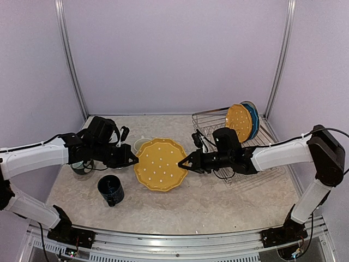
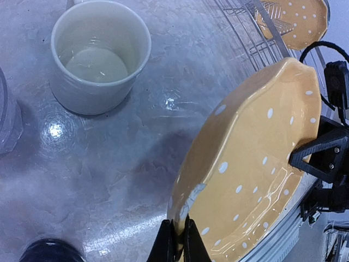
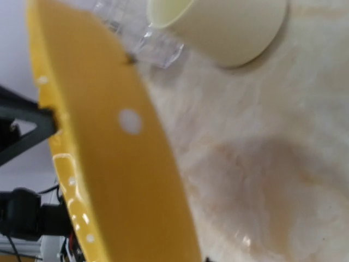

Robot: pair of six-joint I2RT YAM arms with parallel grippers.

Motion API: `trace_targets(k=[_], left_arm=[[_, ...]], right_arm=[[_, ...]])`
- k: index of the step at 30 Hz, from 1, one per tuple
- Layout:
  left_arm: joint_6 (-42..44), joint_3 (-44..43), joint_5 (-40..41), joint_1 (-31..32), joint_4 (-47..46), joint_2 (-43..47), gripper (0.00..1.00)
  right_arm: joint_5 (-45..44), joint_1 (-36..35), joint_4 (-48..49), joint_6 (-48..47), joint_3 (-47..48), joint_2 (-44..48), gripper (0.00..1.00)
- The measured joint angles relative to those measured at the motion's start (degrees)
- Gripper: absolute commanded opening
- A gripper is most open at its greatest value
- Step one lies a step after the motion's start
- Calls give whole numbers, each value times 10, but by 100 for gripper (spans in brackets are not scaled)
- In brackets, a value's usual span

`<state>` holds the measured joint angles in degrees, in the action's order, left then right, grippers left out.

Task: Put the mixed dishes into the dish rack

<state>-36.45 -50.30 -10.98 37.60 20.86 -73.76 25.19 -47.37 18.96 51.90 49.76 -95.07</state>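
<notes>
I need to use my right gripper to set the yellow scalloped plate down upright against the yellow dotted plate in the dish rack (image 1: 233,130). The scalloped plate now hangs tilted above the table.
A yellow scalloped plate with white dots (image 1: 161,164) (image 2: 256,180) (image 3: 109,164) hangs tilted above the table between both arms. My left gripper (image 1: 132,159) (image 2: 180,234) is shut on its left rim. My right gripper (image 1: 185,162) is closed on the opposite rim, one black finger (image 2: 319,158) lying over the plate's face. The silver wire dish rack (image 1: 210,117) (image 2: 245,33) stands at the back right. In it, upright, are a second yellow dotted plate (image 1: 239,123) (image 2: 297,22) and a blue plate (image 1: 254,121) behind it.
A cream mug (image 1: 143,144) (image 2: 101,54) (image 3: 223,27) stands upright just behind the held plate. A dark blue mug (image 1: 110,190) (image 2: 49,251) sits in front of my left arm. A clear glass (image 1: 82,166) (image 2: 8,120) stands beneath the left arm.
</notes>
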Motion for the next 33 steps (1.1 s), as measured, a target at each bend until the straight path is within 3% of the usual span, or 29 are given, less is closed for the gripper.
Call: trace_targets(k=[5,12,19,21,25,33], left_arm=[[12,3,12,8,-3,0,0],[33,2,19,22,-30,4,40],[49,2,7,33,-64,21,63],[50,2,8,33,-65,25,74],[49,1,16,33,-64,32,88],[39,-17,33,34,-50,32,99]], right_arm=[[-1,1,-17,-12,8,0,0],[-22,4,-80,-54,32,23,0],[-54,39,-189,-108,52,92,0],[-70,61,-226,-126,67,122,0],[-137,105,-302,-172,123,182,0],[-365,150,-427,-288,257,208,0]])
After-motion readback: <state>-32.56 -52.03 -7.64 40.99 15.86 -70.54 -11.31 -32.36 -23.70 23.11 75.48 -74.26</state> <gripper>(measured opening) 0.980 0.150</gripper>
